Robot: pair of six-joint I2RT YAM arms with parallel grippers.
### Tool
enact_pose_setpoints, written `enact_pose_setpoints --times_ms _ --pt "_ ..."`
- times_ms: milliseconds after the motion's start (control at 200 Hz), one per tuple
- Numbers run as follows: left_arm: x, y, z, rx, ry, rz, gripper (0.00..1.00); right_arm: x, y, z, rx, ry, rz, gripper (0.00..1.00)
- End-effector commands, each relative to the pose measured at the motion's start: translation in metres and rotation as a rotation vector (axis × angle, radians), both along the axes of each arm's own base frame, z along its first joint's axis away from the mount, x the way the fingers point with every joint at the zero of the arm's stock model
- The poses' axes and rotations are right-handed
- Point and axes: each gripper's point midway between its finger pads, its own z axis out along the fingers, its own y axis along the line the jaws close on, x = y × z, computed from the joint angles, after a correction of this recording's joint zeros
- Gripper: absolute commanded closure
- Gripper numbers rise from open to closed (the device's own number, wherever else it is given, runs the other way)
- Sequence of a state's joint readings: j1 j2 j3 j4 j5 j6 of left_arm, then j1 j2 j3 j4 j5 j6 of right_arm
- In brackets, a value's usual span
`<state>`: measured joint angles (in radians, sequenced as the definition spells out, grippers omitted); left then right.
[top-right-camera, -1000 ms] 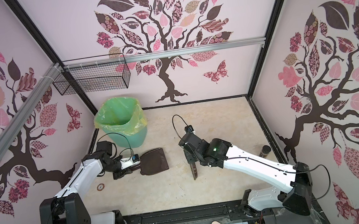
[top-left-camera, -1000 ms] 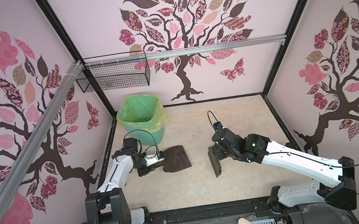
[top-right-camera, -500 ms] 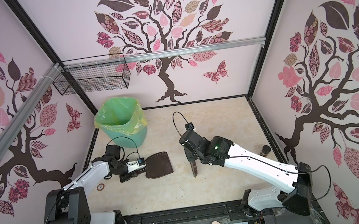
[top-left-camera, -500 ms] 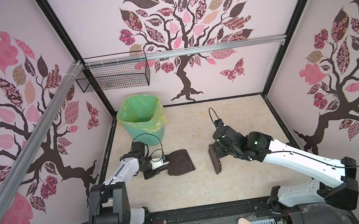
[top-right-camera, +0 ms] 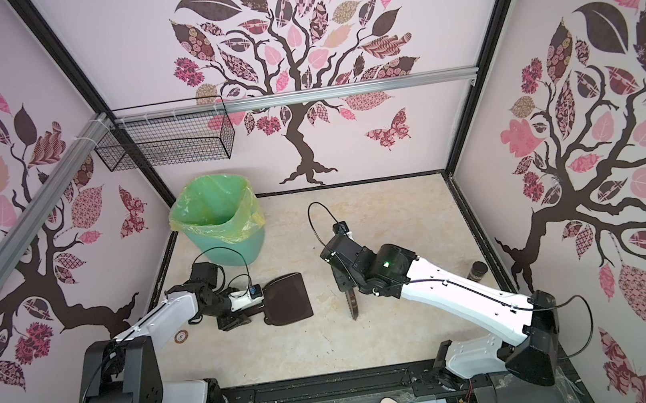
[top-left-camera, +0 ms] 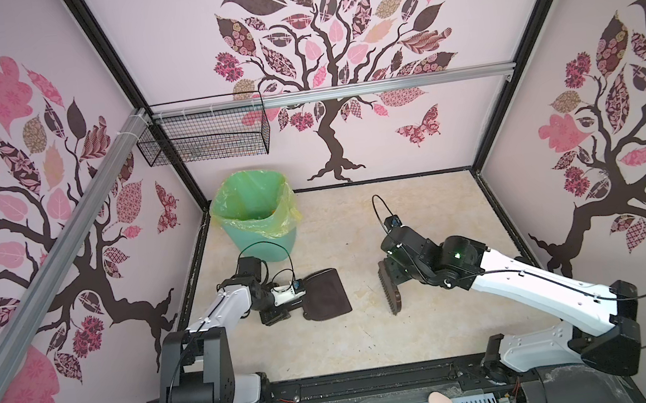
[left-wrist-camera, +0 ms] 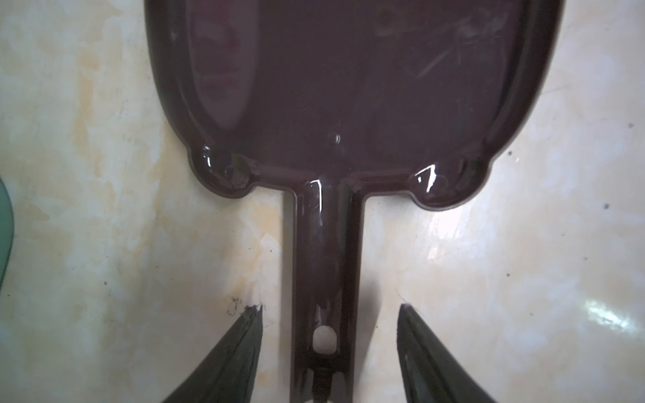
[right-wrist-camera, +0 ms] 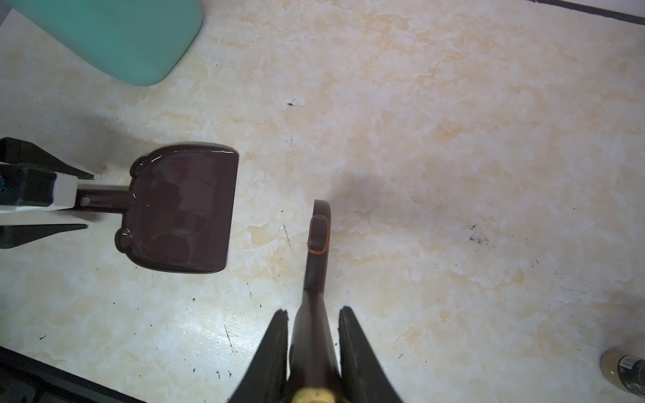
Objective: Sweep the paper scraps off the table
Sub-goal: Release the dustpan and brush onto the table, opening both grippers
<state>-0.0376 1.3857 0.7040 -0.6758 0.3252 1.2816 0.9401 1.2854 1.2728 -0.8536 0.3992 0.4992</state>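
The dark brush will go down on the table (top-left-camera: 410, 264) (right-wrist-camera: 412, 226) between the dustpan and the small dark bottle, put there by my right gripper.
The dark brown dustpan (top-left-camera: 324, 294) (top-right-camera: 287, 299) lies flat on the beige table (top-left-camera: 358, 227), left of centre. My left gripper (top-left-camera: 290, 305) (left-wrist-camera: 330, 308) is open, one finger on each side of the dustpan's handle (left-wrist-camera: 326, 244) with a gap on both sides. My right gripper (top-left-camera: 394, 269) (right-wrist-camera: 314, 310) is shut on the handle of a dark brush (top-left-camera: 391, 294) (right-wrist-camera: 317, 237), which stands bristles-down to the right of the dustpan (right-wrist-camera: 185, 209). The paper scraps are out of view.
A teal bin with a green liner (top-left-camera: 256, 219) (right-wrist-camera: 115, 35) stands at the back left, just behind my left arm. A small dark bottle (top-right-camera: 477, 271) (right-wrist-camera: 624, 370) sits by the right wall. A wire basket (top-left-camera: 205, 139) hangs on the back left wall.
My left gripper set the dustpan down a little to the right, then opened and let go of its handle. The right arm and brush have barely moved.
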Motion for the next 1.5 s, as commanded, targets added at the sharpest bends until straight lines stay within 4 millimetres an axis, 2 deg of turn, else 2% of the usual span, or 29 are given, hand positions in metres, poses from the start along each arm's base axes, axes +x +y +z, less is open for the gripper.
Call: enact_pose_setpoints --times_ms 0,50,125,195,250,360,415,455,540,630,765,925,1040,1225,1345,1455,1465,1480,1495 --pt "-0.002 -0.007 0.016 -0.039 -0.002 -0.008 0.19 0.009 -0.003 0.018 0.018 -0.044 -0.043 1.0" --pt "0.002 -0.008 0.034 -0.067 -0.033 0.002 0.16 0.012 -0.005 0.021 0.028 -0.051 -0.051 1.0" --pt "0.013 -0.01 0.079 -0.154 -0.113 0.048 0.15 0.022 -0.011 0.025 0.072 -0.061 -0.074 1.0" --pt "0.025 -0.004 0.122 -0.242 -0.187 0.113 0.13 0.039 -0.019 0.037 0.178 -0.096 -0.107 1.0" --pt "0.032 0.002 0.147 -0.29 -0.209 0.167 0.13 0.05 -0.023 0.045 0.27 -0.121 -0.122 1.0" --pt "0.042 0.018 0.172 -0.423 -0.207 0.294 0.11 0.079 -0.04 0.072 0.484 -0.248 -0.198 1.0" --pt "0.043 0.027 0.171 -0.492 -0.197 0.361 0.1 0.091 -0.05 0.079 0.605 -0.293 -0.236 1.0" --pt "0.044 0.032 0.169 -0.545 -0.191 0.416 0.09 0.099 -0.061 0.076 0.684 -0.31 -0.278 1.0" --pt "0.043 0.04 0.16 -0.609 -0.192 0.508 0.03 0.111 -0.085 0.057 0.791 -0.334 -0.401 1.0" --pt "0.039 0.042 0.149 -0.632 -0.231 0.559 0.03 0.119 -0.113 0.019 0.846 -0.345 -0.556 1.0" --pt "0.036 0.042 0.145 -0.658 -0.296 0.608 0.03 0.12 -0.129 -0.036 0.858 -0.309 -0.692 1.0" --pt "0.038 0.041 0.142 -0.665 -0.252 0.605 0.03 0.1 -0.139 -0.093 0.898 -0.217 -0.817 1.0" --pt "0.047 0.043 0.137 -0.693 -0.194 0.626 0.03 0.077 -0.15 -0.12 0.9 -0.168 -0.883 1.0" --pt "0.067 0.047 0.129 -0.77 -0.14 0.689 0.03 0.044 -0.169 -0.153 0.825 -0.116 -0.97 0.8" --pt "0.077 0.051 0.128 -0.798 -0.135 0.723 0.03 0.029 -0.175 -0.172 0.802 -0.088 -0.993 0.58" --pt "0.08 0.051 0.129 -0.807 -0.131 0.722 0.03 0.021 -0.174 -0.185 0.802 -0.06 -0.989 0.25" --pt "0.08 0.051 0.129 -0.806 -0.131 0.721 0.03 0.021 -0.174 -0.186 0.803 -0.059 -0.989 0.2" --pt "0.08 0.051 0.129 -0.806 -0.131 0.72 0.03 0.02 -0.173 -0.187 0.805 -0.056 -0.984 0.05" --pt "0.08 0.051 0.129 -0.806 -0.131 0.718 0.03 0.02 -0.173 -0.187 0.809 -0.056 -0.98 0.01"
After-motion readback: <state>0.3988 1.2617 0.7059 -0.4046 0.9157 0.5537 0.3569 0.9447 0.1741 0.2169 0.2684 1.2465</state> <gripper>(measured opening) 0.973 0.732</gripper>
